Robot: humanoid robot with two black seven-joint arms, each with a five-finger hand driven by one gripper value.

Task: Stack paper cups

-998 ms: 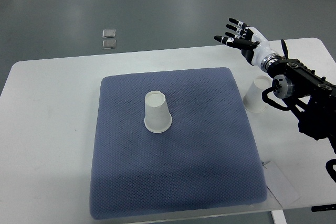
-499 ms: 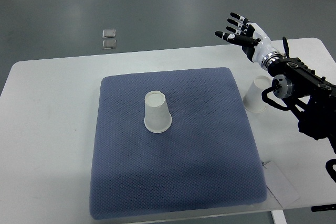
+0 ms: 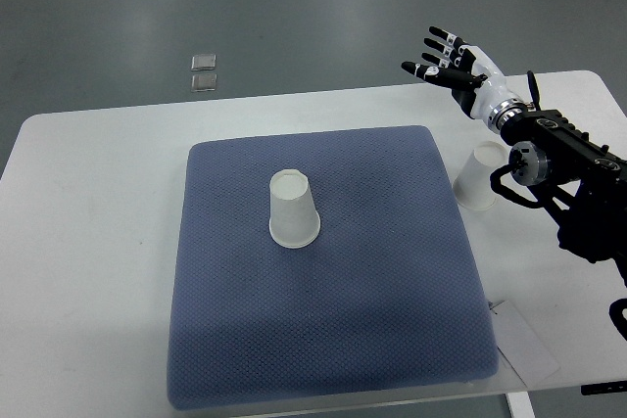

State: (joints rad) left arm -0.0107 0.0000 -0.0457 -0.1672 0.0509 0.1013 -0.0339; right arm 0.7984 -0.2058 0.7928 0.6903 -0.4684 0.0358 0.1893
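Next, the robot's right gripper will close around the upper part (image 3: 486, 162) of the white paper cup that is on the white table, just off the blue mat.
A white paper cup (image 3: 293, 209) stands upside down on the blue mat (image 3: 323, 340), left of its middle. A second white paper cup (image 3: 478, 176) stands upside down on the white table (image 3: 88, 242), just off the mat's right edge and partly behind the right arm. My right hand (image 3: 449, 63) is up beyond the table's far edge, above and behind that second cup, its fingers spread and holding nothing. The left arm does not show.
Two small clear squares (image 3: 204, 71) lie on the grey floor beyond the table. A white sheet of paper (image 3: 527, 345) lies at the mat's near right corner. The black right arm (image 3: 578, 183) covers the table's right side.
The right hand has lifted slightly and shifted a little to the right, fingers still spread. The cups have not moved.
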